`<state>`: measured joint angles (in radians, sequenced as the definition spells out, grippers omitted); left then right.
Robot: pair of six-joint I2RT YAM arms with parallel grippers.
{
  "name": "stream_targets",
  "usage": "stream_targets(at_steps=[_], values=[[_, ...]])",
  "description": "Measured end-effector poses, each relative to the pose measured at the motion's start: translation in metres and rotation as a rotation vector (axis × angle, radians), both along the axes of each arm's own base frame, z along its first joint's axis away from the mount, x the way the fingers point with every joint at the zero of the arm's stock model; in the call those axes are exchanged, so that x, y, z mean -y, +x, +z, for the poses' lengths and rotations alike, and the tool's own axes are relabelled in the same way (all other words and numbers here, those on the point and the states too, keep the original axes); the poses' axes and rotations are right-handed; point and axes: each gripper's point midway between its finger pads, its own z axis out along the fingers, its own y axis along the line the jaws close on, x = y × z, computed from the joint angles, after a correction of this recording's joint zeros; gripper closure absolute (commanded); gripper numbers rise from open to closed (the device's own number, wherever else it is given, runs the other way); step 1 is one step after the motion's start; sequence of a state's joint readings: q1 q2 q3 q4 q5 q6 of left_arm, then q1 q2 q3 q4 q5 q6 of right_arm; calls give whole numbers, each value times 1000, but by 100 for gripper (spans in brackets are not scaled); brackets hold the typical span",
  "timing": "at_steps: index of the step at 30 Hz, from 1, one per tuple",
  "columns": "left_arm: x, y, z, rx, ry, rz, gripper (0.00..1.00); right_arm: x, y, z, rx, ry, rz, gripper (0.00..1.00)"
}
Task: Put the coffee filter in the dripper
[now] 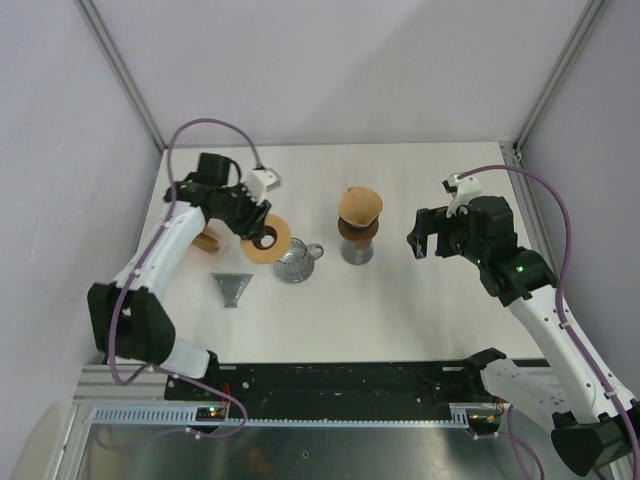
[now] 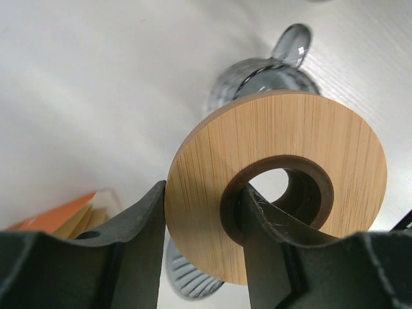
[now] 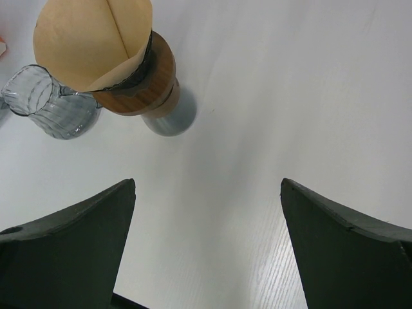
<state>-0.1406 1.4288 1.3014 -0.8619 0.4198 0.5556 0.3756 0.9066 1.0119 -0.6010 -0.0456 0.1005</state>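
Note:
The wooden ring will go down flat from my left gripper onto the open rim of the glass with the handle [image 1: 291, 250] [image 2: 277, 93].
A tan paper coffee filter [image 1: 359, 204] [image 3: 90, 38] stands open as a cone in a wood-collared holder on a grey cup [image 1: 357, 250] [image 3: 170, 116] at mid-table. Left of it a ribbed glass jug [image 1: 294, 264] [image 3: 48, 103] [image 2: 270, 71] with a handle rests on the table. My left gripper [image 1: 255, 222] [image 2: 203, 193] is shut on a wooden ring [image 1: 272, 240] [image 2: 277, 135], one finger through its hole and the other on its outer rim, just above the glass jug. My right gripper [image 1: 425, 240] [image 3: 209, 244] hangs open and empty to the right of the filter.
A stack of folded paper filters [image 1: 207, 240] [image 2: 64, 215] lies under the left arm. A clear ribbed funnel lies on its side in front of it. Grey walls close in the table's left, back and right sides.

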Motion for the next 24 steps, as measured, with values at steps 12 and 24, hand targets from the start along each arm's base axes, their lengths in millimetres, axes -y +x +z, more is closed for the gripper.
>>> stream_targets(at_steps=[12,24], values=[[83,11,-57,-164,84,-200,100,2,2,-2,-6,-6,-10,1],[83,16,-76,-187,158,-197,100,3,1,-3,-12,-9,-11,1]])
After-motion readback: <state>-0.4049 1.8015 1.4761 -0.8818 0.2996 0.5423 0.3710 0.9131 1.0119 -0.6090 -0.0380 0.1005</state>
